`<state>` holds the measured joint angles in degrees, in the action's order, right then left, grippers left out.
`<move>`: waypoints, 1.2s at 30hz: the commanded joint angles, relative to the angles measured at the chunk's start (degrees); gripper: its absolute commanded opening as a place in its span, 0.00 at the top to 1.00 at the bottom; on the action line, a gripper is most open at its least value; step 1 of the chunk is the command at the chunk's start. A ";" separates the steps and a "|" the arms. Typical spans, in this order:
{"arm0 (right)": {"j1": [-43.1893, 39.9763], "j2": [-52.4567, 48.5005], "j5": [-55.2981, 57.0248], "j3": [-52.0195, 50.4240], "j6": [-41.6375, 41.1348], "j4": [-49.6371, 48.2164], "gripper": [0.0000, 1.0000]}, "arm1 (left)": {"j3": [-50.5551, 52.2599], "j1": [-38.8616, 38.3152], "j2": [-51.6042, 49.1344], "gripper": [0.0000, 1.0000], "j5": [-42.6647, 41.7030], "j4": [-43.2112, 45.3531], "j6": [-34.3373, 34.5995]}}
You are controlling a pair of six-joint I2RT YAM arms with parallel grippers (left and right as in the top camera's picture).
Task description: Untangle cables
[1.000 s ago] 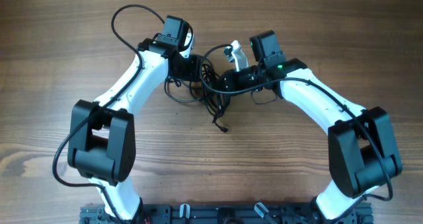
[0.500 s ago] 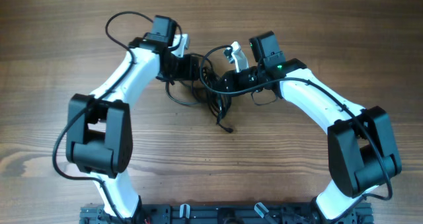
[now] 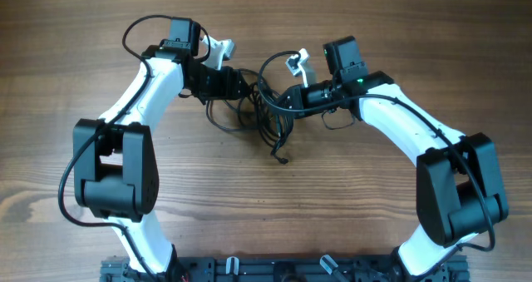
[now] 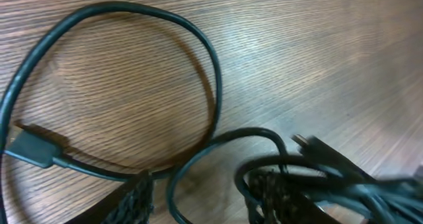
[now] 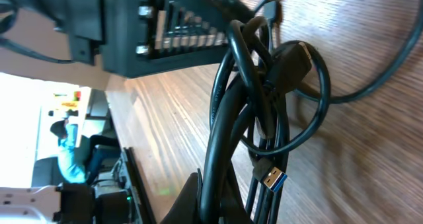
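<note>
The finger of my left gripper sits among the bundle's coils, so that gripper should move clear, take only the loose loop's piece of cable [image 4: 180, 173] and pull while my right gripper holds.
The cables [image 3: 259, 116] are thin black cords in a tangle at the table's middle back, with one plug end [image 3: 283, 160] trailing toward the front. My left gripper [image 3: 240, 86] is at the tangle's left edge. In the left wrist view its fingers [image 4: 205, 201] are apart, with a cable loop [image 4: 211, 85] passing between them and a flat plug [image 4: 30, 148] at the left. My right gripper [image 3: 278, 101] is at the tangle's right side. In the right wrist view it [image 5: 218, 197] is shut on a bundle of cables [image 5: 264, 92], with a blue-tipped USB plug [image 5: 274, 179] hanging beside it.
The table is bare wood. The arms' own thicker black wires [image 3: 137, 32] loop off the left arm at the back left. The robot base rail [image 3: 266, 269] runs along the front edge. The left arm's black body [image 5: 178, 32] is close above the bundle in the right wrist view.
The left arm has swung its wrist to the left and back while its gripper stays at the tangle. The right gripper has shifted slightly right. The tangle has stayed much the same.
</note>
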<state>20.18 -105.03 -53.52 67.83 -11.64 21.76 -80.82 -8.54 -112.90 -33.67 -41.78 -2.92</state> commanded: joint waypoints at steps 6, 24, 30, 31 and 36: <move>0.09 -0.42 -4.42 -0.07 1.20 -0.31 0.96 | 0.37 0.04 -1.97 0.43 8.94 0.44 2.60; 0.09 -0.42 -4.37 -0.07 1.40 -0.74 0.96 | 0.35 9.38 -1.92 0.34 -17.29 -2.82 -5.55; 0.09 -0.42 -4.39 -0.07 1.18 -1.42 0.96 | 0.37 7.48 -2.25 0.35 -9.14 -2.05 -5.70; 0.09 -0.42 -4.39 -0.07 1.18 -1.42 0.96 | 0.37 6.45 -2.25 0.34 -7.28 -1.73 -5.66; 0.09 -0.42 -4.09 -0.07 1.16 -1.42 0.96 | 0.37 0.72 -2.25 0.39 8.17 0.00 0.39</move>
<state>20.21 -105.03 -55.31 67.83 -11.64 20.69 -80.82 -5.39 -114.24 -36.10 -42.54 -5.85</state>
